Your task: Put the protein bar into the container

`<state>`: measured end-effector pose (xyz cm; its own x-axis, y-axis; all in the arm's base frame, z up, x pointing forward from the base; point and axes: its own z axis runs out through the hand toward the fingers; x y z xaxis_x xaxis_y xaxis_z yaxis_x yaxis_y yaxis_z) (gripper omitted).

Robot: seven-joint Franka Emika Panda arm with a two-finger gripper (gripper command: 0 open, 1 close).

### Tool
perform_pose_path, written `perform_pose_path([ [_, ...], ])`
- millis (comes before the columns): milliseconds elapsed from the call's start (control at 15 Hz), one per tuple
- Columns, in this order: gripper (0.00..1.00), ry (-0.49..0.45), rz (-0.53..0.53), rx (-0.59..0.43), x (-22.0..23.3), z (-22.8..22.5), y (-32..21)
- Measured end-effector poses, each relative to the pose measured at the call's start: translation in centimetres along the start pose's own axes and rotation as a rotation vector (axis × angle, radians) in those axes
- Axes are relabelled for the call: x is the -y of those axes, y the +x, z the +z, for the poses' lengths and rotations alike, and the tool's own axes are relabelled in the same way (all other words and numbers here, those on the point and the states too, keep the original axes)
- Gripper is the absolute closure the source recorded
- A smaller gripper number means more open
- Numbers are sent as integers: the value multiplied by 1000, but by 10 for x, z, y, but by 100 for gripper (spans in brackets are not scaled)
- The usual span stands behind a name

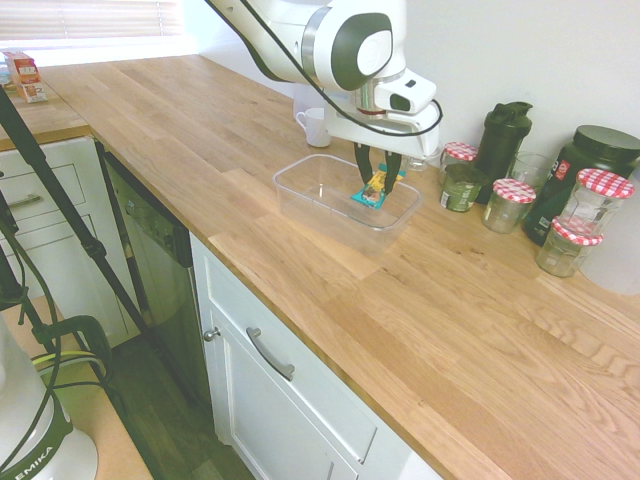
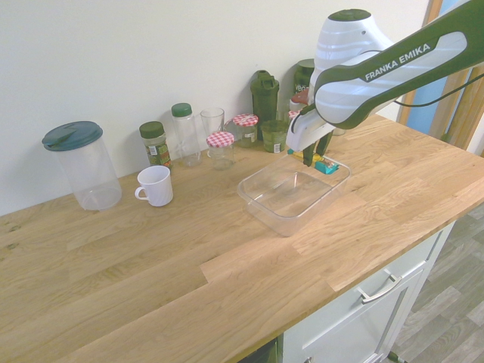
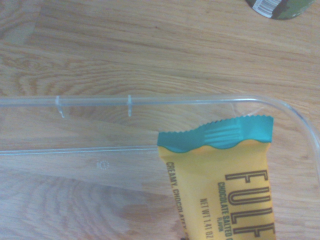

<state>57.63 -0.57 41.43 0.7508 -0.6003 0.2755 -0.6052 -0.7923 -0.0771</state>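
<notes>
Next, I release the protein bar on the container's bottom, at the end [image 1: 374, 225] [image 3: 205, 206] closest to the glass jars. The bar is now held roughly flat over the container.
The protein bar [image 1: 374, 188], yellow with teal ends, is held roughly flat between the fingers of my gripper [image 1: 376, 184], which is shut on it. It is held over the far right end of the clear plastic container [image 1: 315, 185], its teal ends still well above the floor of the container. From the other side the bar [image 2: 326, 165] shows just over the container [image 2: 280, 198] near its far corner, under my gripper [image 2: 318, 157]. In the wrist view the bar [image 3: 227, 180] fills the lower right, over the container's rounded corner [image 3: 295, 117].
A white mug [image 1: 314, 127] stands behind the container. Glass jars with red-checked lids [image 1: 510, 203], a dark shaker bottle [image 1: 500, 138] and a black tub [image 1: 585, 165] line the wall to the right. A large clear canister [image 2: 82, 165] stands far off along the wall.
</notes>
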Motion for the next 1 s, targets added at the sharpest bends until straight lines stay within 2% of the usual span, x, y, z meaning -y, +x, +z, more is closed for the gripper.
perform_pose_path([
  [867, 100, -36, -16, 10, 4, 39, 0],
  [933, 0, -38, -17, 12, 5, 41, -1],
  [1000, 0, -40, -19, 15, 5, 42, -2],
])
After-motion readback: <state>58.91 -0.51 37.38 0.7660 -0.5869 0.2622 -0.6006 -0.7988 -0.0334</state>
